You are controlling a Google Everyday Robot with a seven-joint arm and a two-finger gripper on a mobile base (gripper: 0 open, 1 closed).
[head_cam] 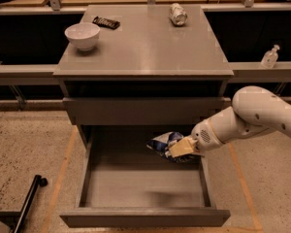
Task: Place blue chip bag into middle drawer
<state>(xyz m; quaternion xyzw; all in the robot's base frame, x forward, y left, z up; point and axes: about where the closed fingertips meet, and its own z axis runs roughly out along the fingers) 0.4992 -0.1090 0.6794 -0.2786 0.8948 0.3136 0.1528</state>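
Observation:
Next, I open my gripper to let go of the blue chip bag on the front half of the middle drawer's grey bottom (161, 179).
The blue chip bag (162, 142), dark blue foil with white panels, hangs in my gripper (180, 148) above the back right part of the open middle drawer (143, 216). My gripper comes in from the right on a white arm and is shut on the bag's right end. The drawer is pulled far out toward the camera, and its grey floor shows below the bag. The upper flat drawer front (145, 110) is closed just above the bag.
On the cabinet top (145, 47) stand a white bowl (82, 35), a small black bar (106, 22) and a silver can (177, 13). A clear bottle (270, 57) stands on the ledge at right. A black pole (26, 203) lies on the floor at left.

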